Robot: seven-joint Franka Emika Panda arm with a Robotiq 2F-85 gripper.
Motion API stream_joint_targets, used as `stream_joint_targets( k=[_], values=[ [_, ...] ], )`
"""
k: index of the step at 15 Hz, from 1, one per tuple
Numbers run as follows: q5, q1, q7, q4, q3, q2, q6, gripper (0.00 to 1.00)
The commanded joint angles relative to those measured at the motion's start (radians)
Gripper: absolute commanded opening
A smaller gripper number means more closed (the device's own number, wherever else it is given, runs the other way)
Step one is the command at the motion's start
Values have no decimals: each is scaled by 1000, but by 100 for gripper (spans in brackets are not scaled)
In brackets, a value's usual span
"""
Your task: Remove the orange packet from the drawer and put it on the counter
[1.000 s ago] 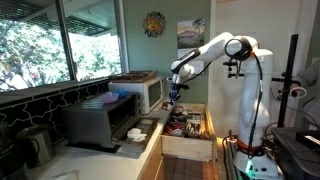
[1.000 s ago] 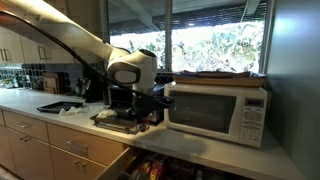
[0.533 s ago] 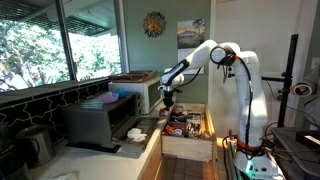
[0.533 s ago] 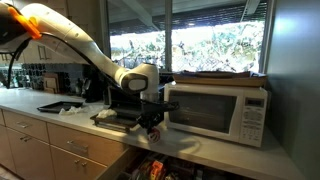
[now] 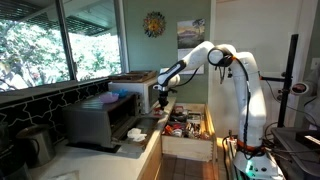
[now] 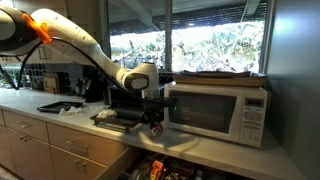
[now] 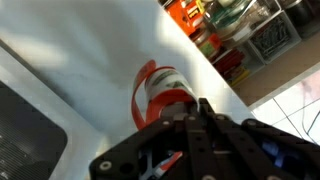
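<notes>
My gripper will release the red-orange tape dispenser on the pale counter [image 5: 157,113] [image 7: 162,95] between the white microwave and the open drawer.
My gripper [image 5: 161,101] is shut on a red-orange tape dispenser with a roll of tape. In the wrist view the gripper [image 7: 168,108] holds it just above the pale cream counter [image 7: 90,55]. In an exterior view the gripper [image 6: 155,118] hangs low over the counter [image 6: 195,147], in front of the microwave. The pale wood drawer [image 5: 187,149] stands pulled out below the counter edge. It is full of small items, and it also shows in the wrist view [image 7: 235,35] and in an exterior view [image 6: 160,168].
A white microwave [image 6: 215,108] stands on the counter right by the gripper; it also shows in an exterior view [image 5: 143,90]. A dark toaster oven [image 5: 100,122] with its door down stands next to it. Lower cabinets [image 6: 50,150] run along the counter front.
The arm has swung from over the open drawer to over the counter by the microwave and come lower, with the red-orange tape dispenser still held.
</notes>
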Motion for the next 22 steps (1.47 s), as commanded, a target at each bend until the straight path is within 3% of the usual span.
stream_joint_targets(
  k=[1, 10, 11, 13, 17, 21, 22],
  values=[
    [117, -60, -77, 6, 56, 7, 31, 2],
    [236, -104, -158, 24, 82, 43, -19, 2],
    [242, -107, -161, 26, 83, 46, -22, 33],
    [245, -111, -162, 29, 86, 54, -29, 39],
    [209, -99, -157, -15, 82, -20, -1, 69],
    [221, -80, -325, -114, 102, -181, 3, 98],
    [198, -65, -352, -156, 99, -238, 1, 100]
  ],
)
